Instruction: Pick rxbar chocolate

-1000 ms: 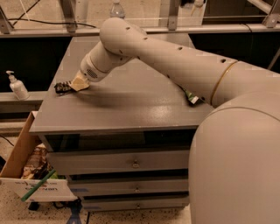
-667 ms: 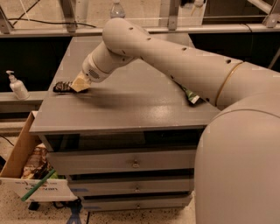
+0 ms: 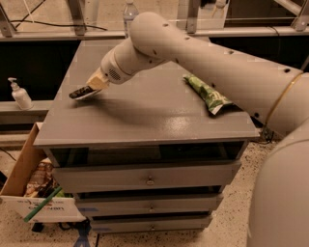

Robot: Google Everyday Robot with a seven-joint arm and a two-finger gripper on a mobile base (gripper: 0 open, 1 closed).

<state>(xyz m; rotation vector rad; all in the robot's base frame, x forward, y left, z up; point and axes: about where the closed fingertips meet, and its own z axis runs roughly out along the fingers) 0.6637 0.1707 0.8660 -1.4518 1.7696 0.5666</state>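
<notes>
Next, my gripper goes up over the cabinet top midway [image 3: 112, 99] between the white pump bottle and green chip bag. The rxbar chocolate will slip out of it and fall onto the cabinet top there.
The rxbar chocolate [image 3: 79, 92], a small flat bar in a shiny black wrapper, is at the left side of the grey cabinet top [image 3: 145, 120]. My gripper [image 3: 92, 87] reaches down from the upper right and is shut on the bar's right end. The bar sticks out to the left of the tan fingertips [image 3: 99, 81], tilted and slightly off the surface. The green chip bag [image 3: 207, 95] lies on the right side of the top, well apart from the gripper.
A white pump bottle [image 3: 19, 94] stands on a ledge to the left. An open cardboard box [image 3: 29, 188] of items sits on the floor at lower left. A water bottle [image 3: 129, 12] stands behind the cabinet. Drawers [image 3: 149, 178] face front.
The arm has risen and swung a little right, uncovering the green chip bag. The black bar has moved with the gripper and its end is now slightly raised.
</notes>
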